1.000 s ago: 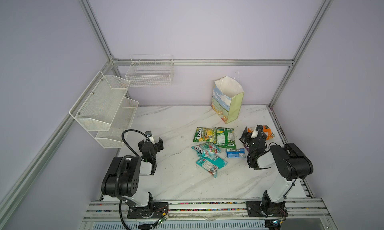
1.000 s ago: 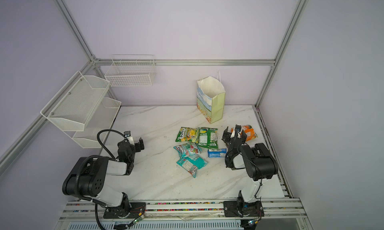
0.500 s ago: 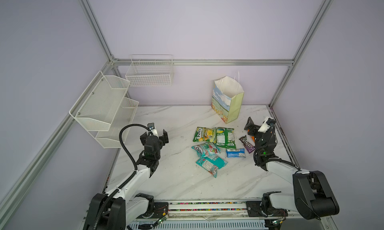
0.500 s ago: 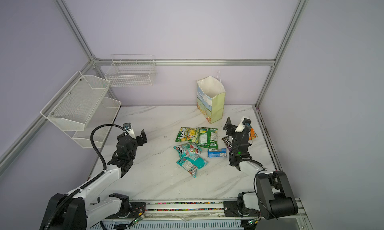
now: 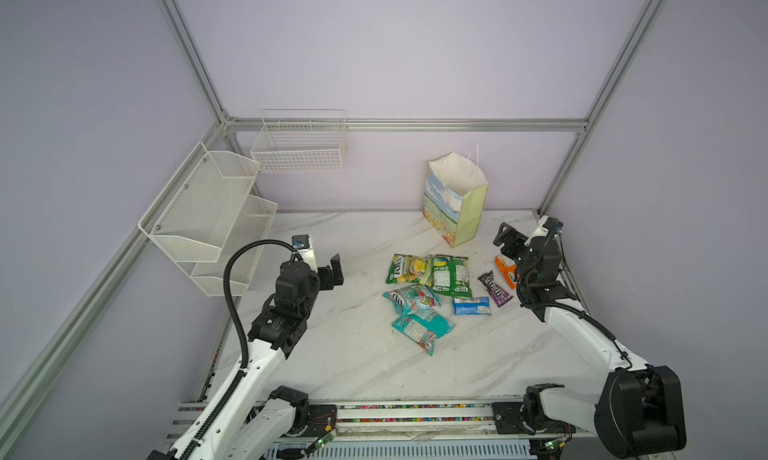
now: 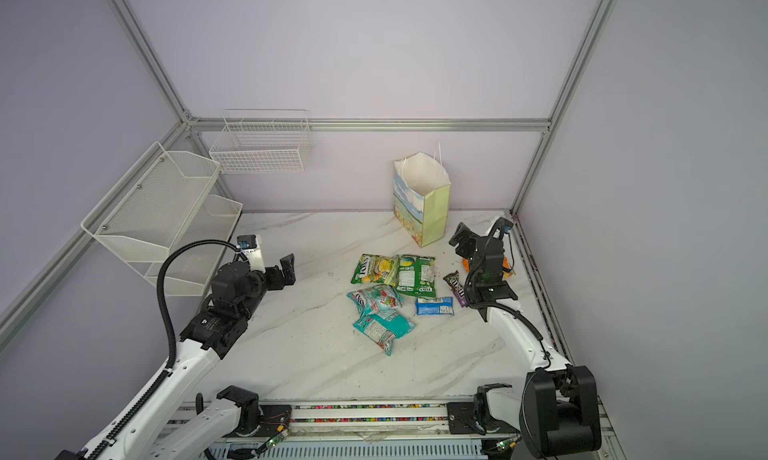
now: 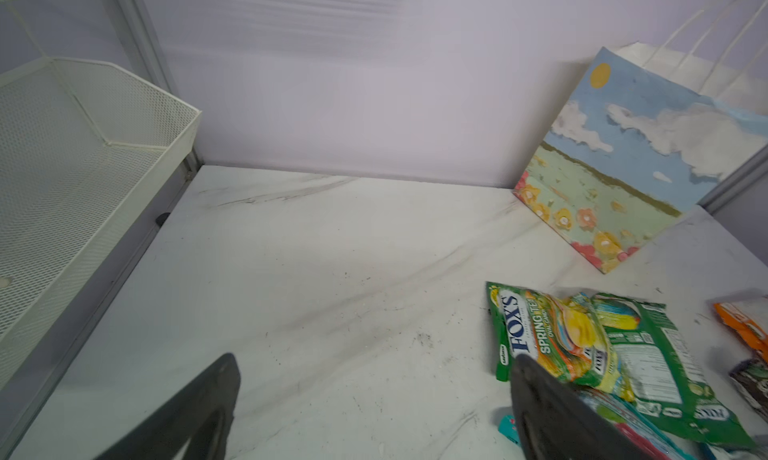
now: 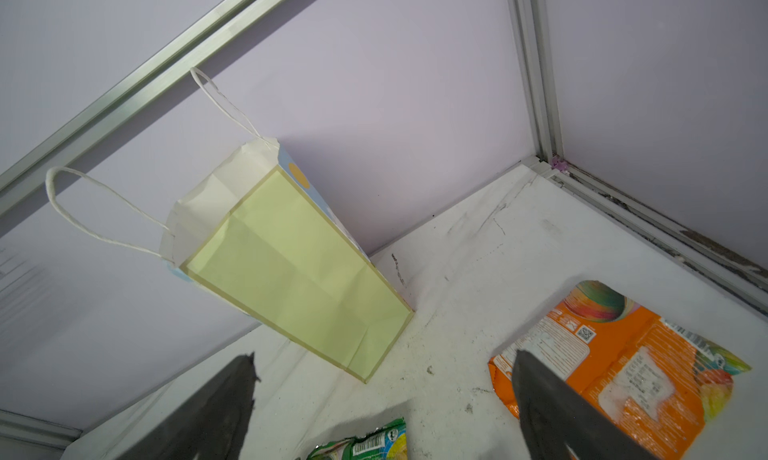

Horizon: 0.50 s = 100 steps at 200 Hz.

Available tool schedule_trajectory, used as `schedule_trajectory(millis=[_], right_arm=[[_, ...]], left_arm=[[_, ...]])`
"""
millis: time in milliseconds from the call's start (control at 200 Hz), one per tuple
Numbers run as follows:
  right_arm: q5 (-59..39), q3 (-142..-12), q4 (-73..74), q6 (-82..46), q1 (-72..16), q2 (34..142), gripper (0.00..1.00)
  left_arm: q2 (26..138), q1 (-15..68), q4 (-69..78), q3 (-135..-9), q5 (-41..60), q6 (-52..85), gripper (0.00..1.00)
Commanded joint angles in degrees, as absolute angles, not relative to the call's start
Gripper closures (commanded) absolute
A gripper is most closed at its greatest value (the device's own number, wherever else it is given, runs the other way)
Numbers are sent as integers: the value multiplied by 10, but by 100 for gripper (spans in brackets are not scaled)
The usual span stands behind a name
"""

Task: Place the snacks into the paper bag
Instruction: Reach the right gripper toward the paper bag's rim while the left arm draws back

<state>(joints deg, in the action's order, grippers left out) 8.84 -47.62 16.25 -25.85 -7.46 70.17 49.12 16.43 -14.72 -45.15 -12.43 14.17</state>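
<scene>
The robot's right gripper will move to the paper bag next and close on the top edge of its blue side point(image 5: 449, 185) point(image 8: 172, 248).
The paper bag point(image 5: 455, 196) point(image 6: 422, 200) stands upright at the back right, mouth open. In front of it on the marble lie the snacks: two green packets point(image 5: 409, 269) point(image 5: 451, 276), two teal ones point(image 5: 411, 298) point(image 5: 422, 329), a small blue one point(image 5: 471, 306), a purple bar point(image 5: 494, 289) and an orange packet point(image 5: 506, 271). My left gripper point(image 5: 330, 271) point(image 7: 376, 360) hangs open and empty, left of the green packet point(image 7: 548, 337). My right gripper point(image 5: 508, 242) point(image 8: 384, 356) is open and empty above the orange packet point(image 8: 623, 362), beside the bag point(image 8: 299, 271).
A tiered white mesh shelf point(image 5: 203, 217) is fixed to the left wall and a white wire basket point(image 5: 301, 146) to the back wall. Aluminium frame posts stand in the back corners. The right arm's forearm runs along the table's right edge.
Both arms have risen from their low pose over the table. The right gripper has lifted off the orange and purple packets, which now show. Both stay open.
</scene>
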Motion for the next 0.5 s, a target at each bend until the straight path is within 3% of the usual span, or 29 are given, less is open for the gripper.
schedule_trajectory(millis=[0, 135, 325, 495], right_arm=[[46, -537, 72, -223, -75, 714, 3], [15, -581, 59, -186, -75, 717, 3], [-119, -651, 60, -139, -80, 745, 4], [-72, -771, -20, -102, -120, 817, 5]], left_arm=[[465, 170, -245, -508, -44, 143, 0], [418, 172, -295, -497, -22, 144, 0], [360, 173, -315, -463, 25, 135, 0], [319, 173, -334, -435, 4, 135, 0]])
